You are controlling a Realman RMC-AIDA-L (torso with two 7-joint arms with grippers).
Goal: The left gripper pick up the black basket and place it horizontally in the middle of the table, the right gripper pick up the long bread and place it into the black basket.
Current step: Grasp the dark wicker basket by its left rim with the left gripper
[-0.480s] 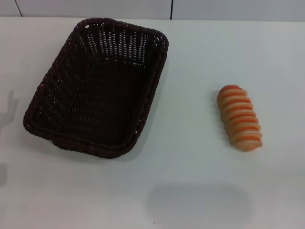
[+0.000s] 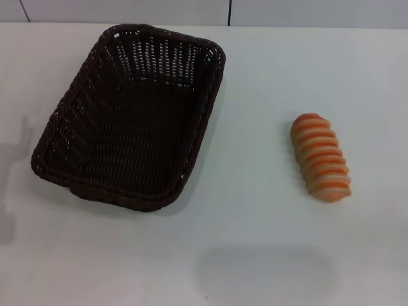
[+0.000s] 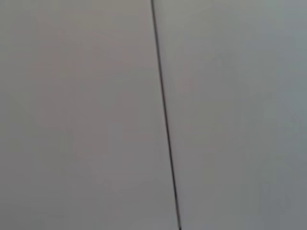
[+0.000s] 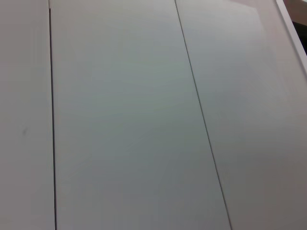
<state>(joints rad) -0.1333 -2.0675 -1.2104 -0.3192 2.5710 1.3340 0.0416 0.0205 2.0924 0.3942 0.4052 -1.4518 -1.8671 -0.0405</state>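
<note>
Next, I close my left gripper on the black basket's long rim [image 2: 70, 96], around the middle of that rim, on the basket's side that is farther from the long bread.
The black basket [image 2: 131, 118] lies empty on the left half of the white table [image 2: 255, 242], its long side running from near left to far right at a slant. The long bread [image 2: 320, 157] lies on the table's right side, lengthwise front to back, well apart from the basket. Neither gripper shows in the head view. The two wrist views show only plain white panels with thin dark seams, with no basket, bread or fingers.
A faint grey shadow [image 2: 16, 153] falls on the table left of the basket. Another soft shadow [image 2: 264, 271] lies on the table near the front edge. A white panelled wall [image 2: 229, 11] runs along the table's far edge.
The faint shadow at the table's left edge has shifted slightly to the right, toward the basket. The basket and the bread have not moved.
</note>
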